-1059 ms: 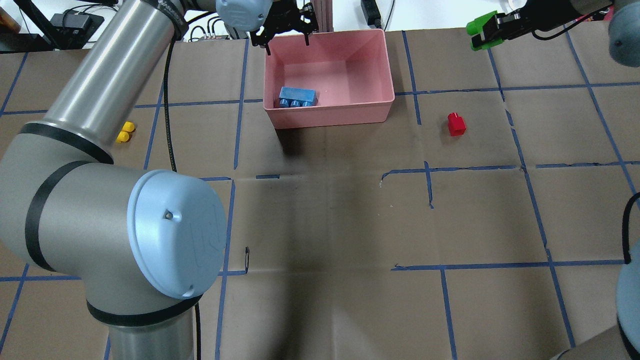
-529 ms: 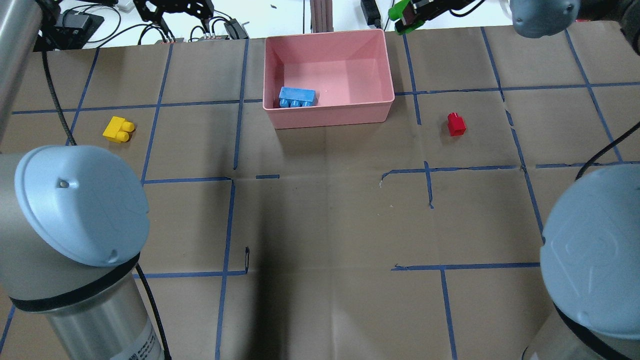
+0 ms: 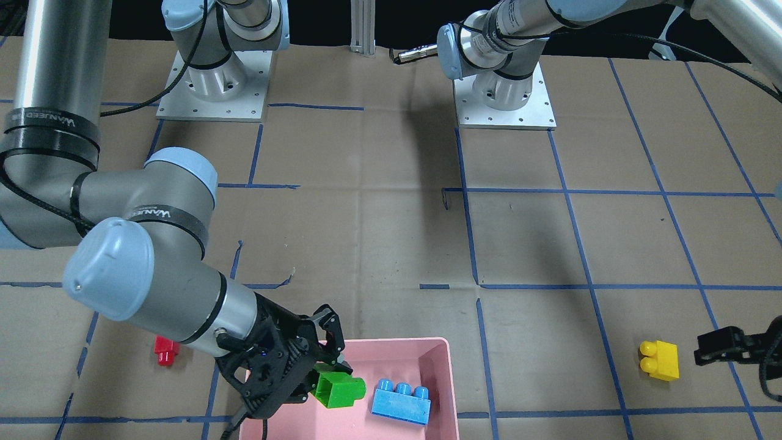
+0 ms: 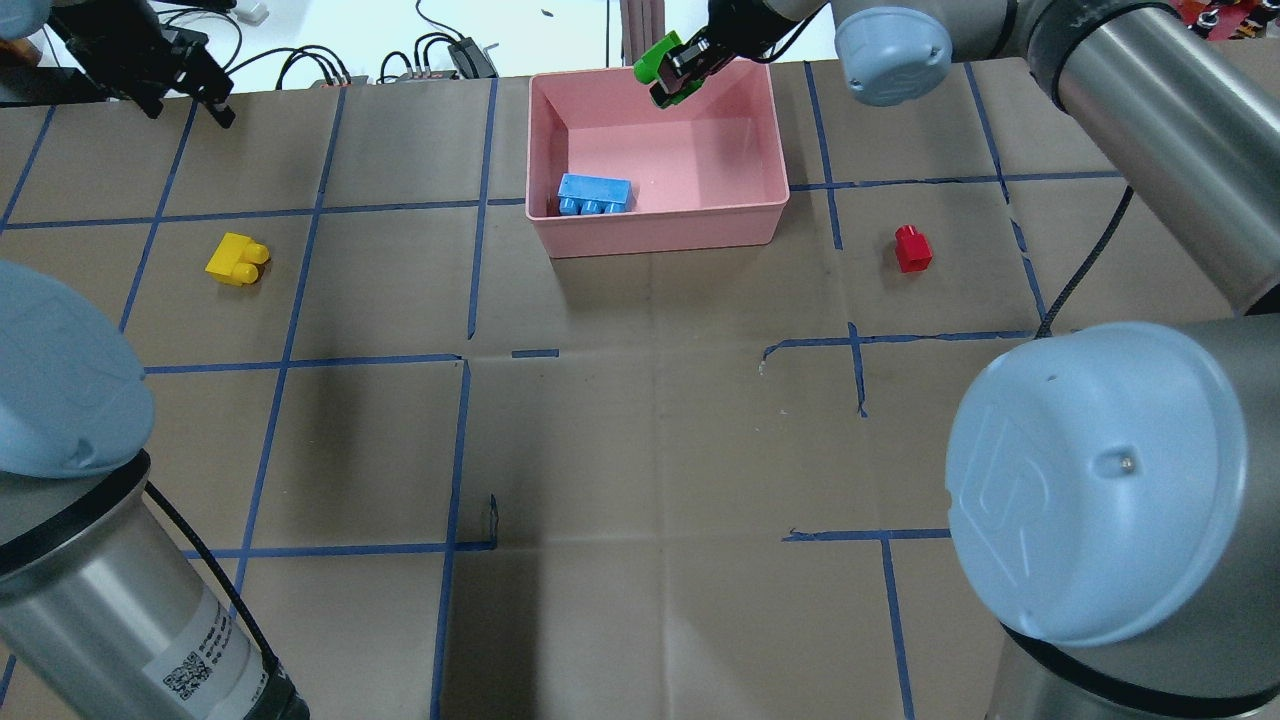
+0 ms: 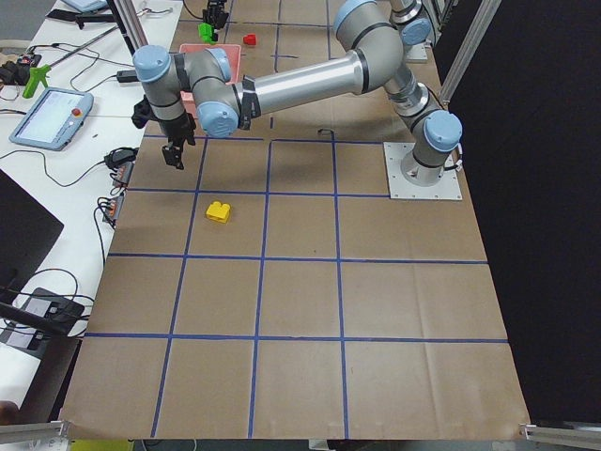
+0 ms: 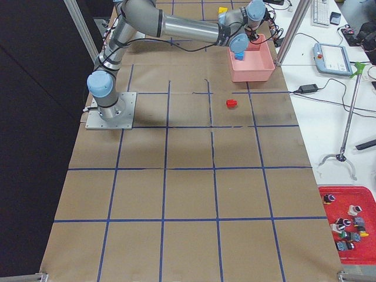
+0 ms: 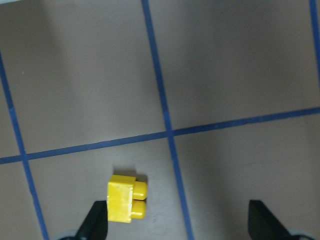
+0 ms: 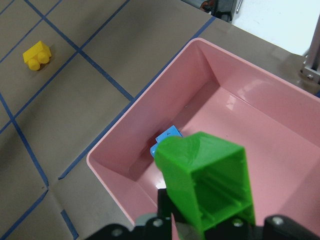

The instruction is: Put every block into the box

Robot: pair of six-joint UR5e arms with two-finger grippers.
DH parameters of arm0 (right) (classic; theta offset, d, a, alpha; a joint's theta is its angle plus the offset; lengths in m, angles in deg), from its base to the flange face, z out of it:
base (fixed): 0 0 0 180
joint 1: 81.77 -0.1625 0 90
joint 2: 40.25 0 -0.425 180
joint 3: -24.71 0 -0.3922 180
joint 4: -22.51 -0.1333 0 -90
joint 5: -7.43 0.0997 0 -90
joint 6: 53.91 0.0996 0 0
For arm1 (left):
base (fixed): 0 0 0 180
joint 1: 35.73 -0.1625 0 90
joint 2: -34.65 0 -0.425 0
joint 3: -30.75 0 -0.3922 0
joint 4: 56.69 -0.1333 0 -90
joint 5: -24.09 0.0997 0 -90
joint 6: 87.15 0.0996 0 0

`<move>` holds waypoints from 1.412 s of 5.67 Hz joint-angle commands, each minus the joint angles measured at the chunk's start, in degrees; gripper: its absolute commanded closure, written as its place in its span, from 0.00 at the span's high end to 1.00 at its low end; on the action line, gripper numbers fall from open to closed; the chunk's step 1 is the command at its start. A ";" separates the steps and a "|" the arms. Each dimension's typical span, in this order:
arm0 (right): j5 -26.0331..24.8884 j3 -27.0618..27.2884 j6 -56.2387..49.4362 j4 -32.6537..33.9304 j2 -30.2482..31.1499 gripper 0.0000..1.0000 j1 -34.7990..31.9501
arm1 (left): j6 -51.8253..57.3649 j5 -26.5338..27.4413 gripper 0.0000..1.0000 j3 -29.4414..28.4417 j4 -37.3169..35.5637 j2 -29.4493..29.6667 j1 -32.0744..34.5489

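I move my left gripper to the yellow block next and close it with one finger on the block's knobs (image 3: 647, 357) (image 7: 139, 200) and the other on the block's flat bottom.
My right gripper (image 4: 676, 76) is shut on the green block (image 4: 655, 62) and holds it above the far side of the pink box (image 4: 660, 228). The right wrist view shows the green block (image 8: 205, 185) over the box's inside (image 8: 280, 150). The blue block (image 4: 594, 193) lies in the box's near left corner. The red block (image 4: 912, 248) lies on the table right of the box. The yellow block (image 4: 237, 260) lies far left. My left gripper (image 4: 188, 105) is open and empty, beyond the yellow block; in the left wrist view the yellow block (image 7: 126, 201) lies by one open finger (image 7: 95, 226).
The table is brown cardboard with blue tape lines (image 4: 480, 200). Cables and gear (image 4: 450, 55) lie past the far edge. Both arm bases (image 3: 504, 98) stand at the robot's side. My right arm's elbow (image 4: 1095, 480) fills the overhead view's lower right.
My right gripper has carried the green block leftward, from past the box's right side to over the box. My left gripper has swung left, from the box's far rim to beyond the yellow block.
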 commanded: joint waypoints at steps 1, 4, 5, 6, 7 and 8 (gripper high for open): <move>0.50 -0.07 -0.18 0.60 -0.88 0.72 -1.57 | 10.95 -0.18 0.98 8.41 -3.60 -2.69 -5.37; -0.02 0.28 0.00 0.60 -0.97 1.00 -1.85 | 12.23 -2.29 0.99 19.76 -20.62 -1.49 -4.94; -0.20 0.37 -0.35 0.60 -0.97 1.00 -1.85 | 10.21 -2.38 0.99 19.44 -21.89 -0.61 -4.77; -0.37 0.72 -0.44 0.34 -0.36 1.00 -1.76 | 8.88 -3.86 0.99 19.70 -26.00 1.05 -3.72; -2.98 0.46 -0.18 0.25 0.60 1.00 -0.10 | 6.70 -3.96 0.98 19.96 -26.21 1.68 -2.66; -10.67 0.72 -0.09 -0.45 4.18 1.00 3.13 | 4.93 -4.05 0.98 20.14 -26.21 2.73 -2.13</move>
